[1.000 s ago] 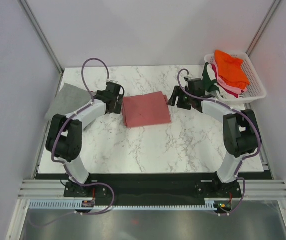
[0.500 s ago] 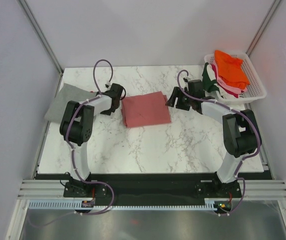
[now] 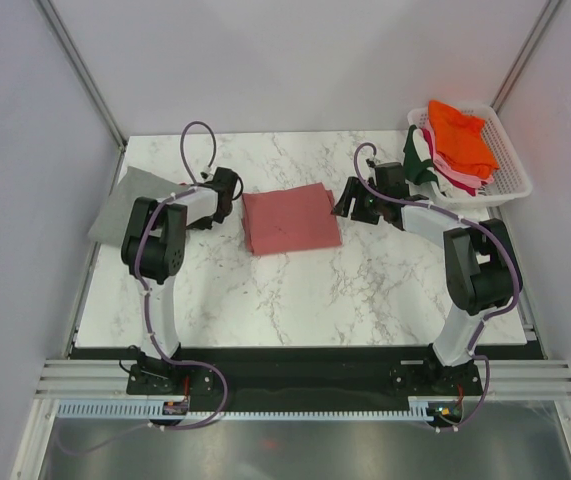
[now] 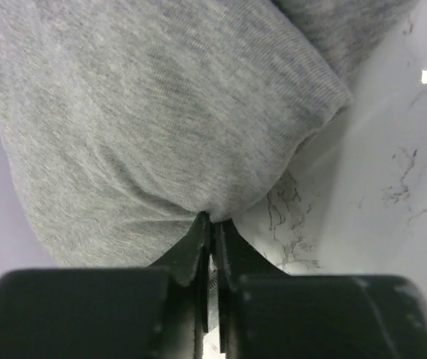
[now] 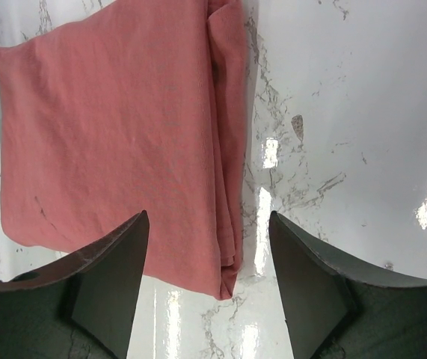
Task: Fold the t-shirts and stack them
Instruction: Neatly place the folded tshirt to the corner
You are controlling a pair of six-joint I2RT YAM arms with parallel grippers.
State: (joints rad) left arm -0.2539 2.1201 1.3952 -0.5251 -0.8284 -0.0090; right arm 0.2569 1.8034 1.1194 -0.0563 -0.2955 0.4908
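The basket-side edge [image 3: 330, 197] [image 5: 217, 52] of the pink t-shirt, close to its far corner, is the part my right gripper should grab next.
A folded salmon-pink t-shirt [image 3: 290, 220] [image 5: 123, 127] lies flat at the table's middle. A grey t-shirt [image 3: 120, 205] [image 4: 161, 112] lies at the far left and hangs over the table edge. My left gripper [image 4: 209, 221] is shut, its tips pinching the grey t-shirt's near fold, where the wrinkles run together. In the top view the left forearm is folded back over that spot. My right gripper [image 3: 350, 200] [image 5: 207, 217] hovers open over the pink t-shirt's right edge with nothing between its fingers.
A white slatted basket [image 3: 513, 183] sits at the back right corner. It holds an orange t-shirt [image 3: 460, 135], a dark green one [image 3: 420, 155] and pink and white ones below. Lilac walls close in the marble table [image 3: 365, 290].
My left gripper left the pink t-shirt's left edge, swung back to the grey t-shirt and shut on it. The right gripper barely moved and stays open.
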